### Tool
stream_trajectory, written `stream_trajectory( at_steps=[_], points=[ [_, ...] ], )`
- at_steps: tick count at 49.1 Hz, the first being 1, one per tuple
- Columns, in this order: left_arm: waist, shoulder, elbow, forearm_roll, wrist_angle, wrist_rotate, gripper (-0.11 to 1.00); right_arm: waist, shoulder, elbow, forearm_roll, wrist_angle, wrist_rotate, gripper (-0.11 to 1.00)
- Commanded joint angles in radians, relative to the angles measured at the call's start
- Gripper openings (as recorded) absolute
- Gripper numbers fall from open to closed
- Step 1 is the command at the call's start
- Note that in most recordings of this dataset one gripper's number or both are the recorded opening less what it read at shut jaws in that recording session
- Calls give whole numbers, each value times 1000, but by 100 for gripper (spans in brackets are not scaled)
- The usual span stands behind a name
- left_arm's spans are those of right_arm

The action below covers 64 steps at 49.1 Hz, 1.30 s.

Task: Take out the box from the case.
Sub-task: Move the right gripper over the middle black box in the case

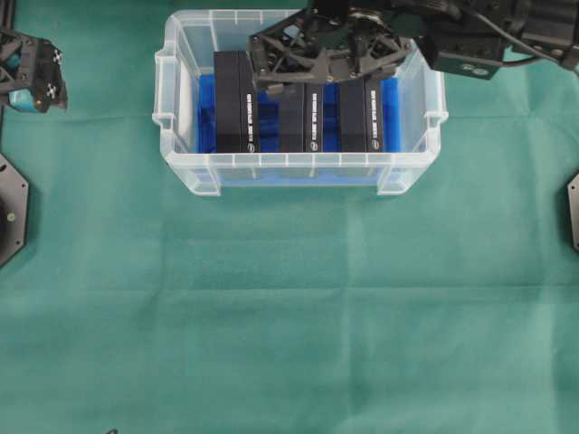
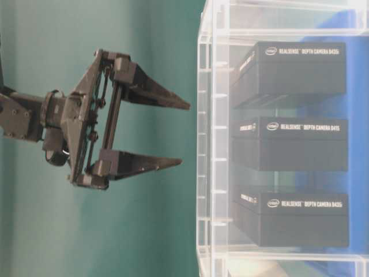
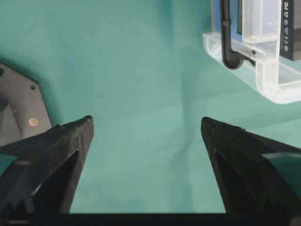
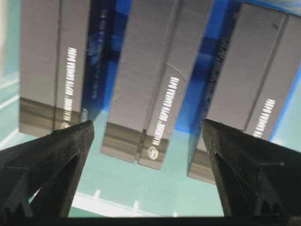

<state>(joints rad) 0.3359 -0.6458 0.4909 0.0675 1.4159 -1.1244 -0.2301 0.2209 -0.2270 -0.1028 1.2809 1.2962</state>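
I need to close my right gripper on the long sides, about halfway (image 1: 301, 94) (image 4: 161, 56) along, of the middle black box in the case.
The case (image 1: 184, 136), a clear plastic bin lined with blue cloth, stands at the top middle of the green table. Three black boxes lie side by side in it: left (image 1: 237, 101), middle (image 1: 303, 117) and right (image 1: 362, 113). My right gripper (image 1: 327, 68) hangs open above the case's open top, touching nothing. In the right wrist view its fingers straddle the middle box (image 4: 155, 80) from above. In the table-level view it (image 2: 184, 134) stays outside the rim (image 2: 203, 144). My left gripper (image 3: 146, 125) is open and empty over bare cloth, far left (image 1: 32, 77).
Green cloth covers the table. Black mounting plates sit at the left edge (image 1: 9, 208) and right edge (image 1: 574, 208). In the left wrist view, a case corner with a black handle (image 3: 277, 89) shows top right.
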Motion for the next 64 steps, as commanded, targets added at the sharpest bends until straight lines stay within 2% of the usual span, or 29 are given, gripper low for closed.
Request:
stream_trajectory(
  at_steps=[1,64],
  points=[
    [5,-3,-18,5,-2,2,94,5,-8,-40,-2,-3,2,94],
    [5,-11,-14,5,-2,3,95,6,21,-61,-5,-5,6,94]
  ],
)
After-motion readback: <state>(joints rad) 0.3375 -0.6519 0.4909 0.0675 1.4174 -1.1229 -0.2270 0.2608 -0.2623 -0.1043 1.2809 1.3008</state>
